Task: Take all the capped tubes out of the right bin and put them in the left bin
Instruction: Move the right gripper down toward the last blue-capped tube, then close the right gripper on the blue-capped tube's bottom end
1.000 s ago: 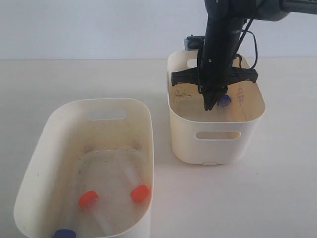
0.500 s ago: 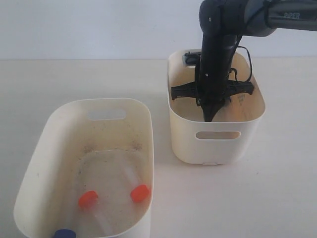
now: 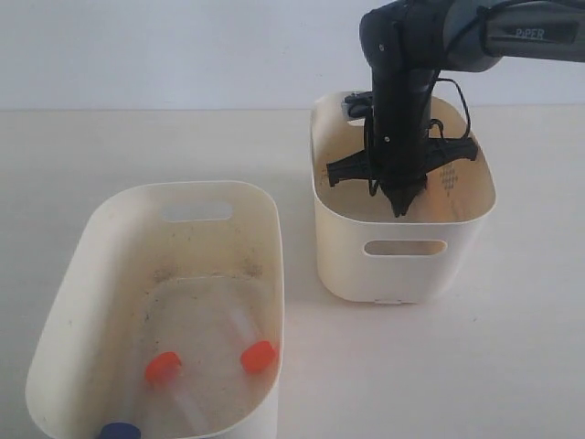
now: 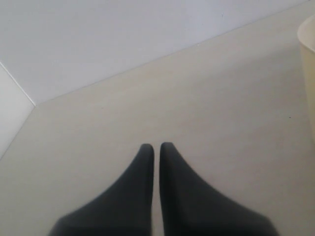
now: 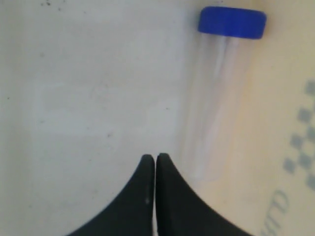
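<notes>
The blue-capped tube's closed end is beside the shut fingers of my right gripper, so next I open them, move across and close around that end point(image 5: 203, 160) before lifting.
In the right wrist view a clear capped tube point(image 5: 214, 103) with a dark blue cap point(image 5: 232, 22) lies on the floor of the right bin point(image 3: 402, 274). My right gripper point(image 5: 155, 157) is shut and empty, its tips just beside the tube's closed end. In the exterior view that gripper point(image 3: 400, 208) reaches down inside the right bin, and the arm hides the tube. The left bin point(image 3: 73, 274) holds two orange-capped tubes point(image 3: 164, 367) point(image 3: 259, 356) and a blue cap point(image 3: 120, 431) at the frame's bottom edge. My left gripper point(image 4: 156, 146) is shut over bare table.
The two cream bins stand on a pale table with a gap of bare table between them. A cream bin rim point(image 4: 307, 59) shows at the edge of the left wrist view. A white wall runs behind the table.
My right gripper has dropped deeper into the right bin and shifted slightly right, still shut. The blue cap seen beside it a second ago is now hidden behind the arm.
</notes>
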`<state>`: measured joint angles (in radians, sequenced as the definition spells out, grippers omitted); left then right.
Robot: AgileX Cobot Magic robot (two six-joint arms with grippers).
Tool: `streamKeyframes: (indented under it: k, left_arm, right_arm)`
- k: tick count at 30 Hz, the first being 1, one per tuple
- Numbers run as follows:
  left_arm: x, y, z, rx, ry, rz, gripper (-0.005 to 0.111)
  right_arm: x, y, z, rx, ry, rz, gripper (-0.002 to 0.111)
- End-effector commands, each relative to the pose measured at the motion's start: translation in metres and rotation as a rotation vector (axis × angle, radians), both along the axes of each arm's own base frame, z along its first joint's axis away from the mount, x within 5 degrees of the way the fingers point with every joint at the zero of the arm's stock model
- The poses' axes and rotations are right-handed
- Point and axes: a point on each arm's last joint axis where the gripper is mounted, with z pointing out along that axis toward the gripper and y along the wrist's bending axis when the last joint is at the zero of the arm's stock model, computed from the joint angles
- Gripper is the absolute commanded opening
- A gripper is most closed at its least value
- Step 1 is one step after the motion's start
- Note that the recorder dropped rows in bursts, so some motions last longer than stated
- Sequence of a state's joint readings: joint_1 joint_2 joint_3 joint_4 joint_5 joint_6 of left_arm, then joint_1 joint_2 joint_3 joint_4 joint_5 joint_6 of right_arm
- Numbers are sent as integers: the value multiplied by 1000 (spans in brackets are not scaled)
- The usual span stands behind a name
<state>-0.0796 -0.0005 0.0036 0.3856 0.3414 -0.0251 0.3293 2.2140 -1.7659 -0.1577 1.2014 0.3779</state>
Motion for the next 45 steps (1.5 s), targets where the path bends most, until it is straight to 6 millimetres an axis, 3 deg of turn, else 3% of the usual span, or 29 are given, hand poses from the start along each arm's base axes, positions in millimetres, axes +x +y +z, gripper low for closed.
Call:
streamKeyframes:
  k: [1, 7, 11, 14, 17, 21, 28, 31, 34, 38, 45]
  left_arm:
    - [0, -1, 2, -13, -8, -5, 4]
    - [0, -1, 2, -13, -8, -5, 4]
    - [0, -1, 2, -13, -8, -5, 4]
    - [0, -1, 2, -13, -8, -5, 4]
    - [0, -1, 2, -13, -8, -5, 4]
    - [0, -1, 2, -13, -8, -5, 4]
    - [0, -1, 2, -13, -8, -5, 4]
    - [0, -1, 2, -13, -8, -5, 4]
    - [0, -1, 2, -13, -8, -5, 4]
    - [0, -1, 2, -13, -8, -5, 4]
    - [0, -1, 2, -13, -8, -5, 4]
  right_arm:
    - [2, -12, 3, -83, -14, 12, 0]
    - [2, -12, 3, -82, -13, 11, 6]
    - [3, -12, 4, -86, -15, 13, 36]
    - [3, -12, 4, -86, -16, 4, 67]
    - [3, -13, -1, -99, -13, -11, 79]
    - [5, -14, -12, -121, 3, -16, 78]
    - [8, -18, -48, -197, 51, -39, 78]
    - [4, -11, -64, -128, 112, -82, 78]
    - [3, -9, -68, -104, 130, -93, 76]
    - [3, -9, -68, -108, 128, -98, 44]
    - [3, -10, -68, -112, 126, -94, 5]
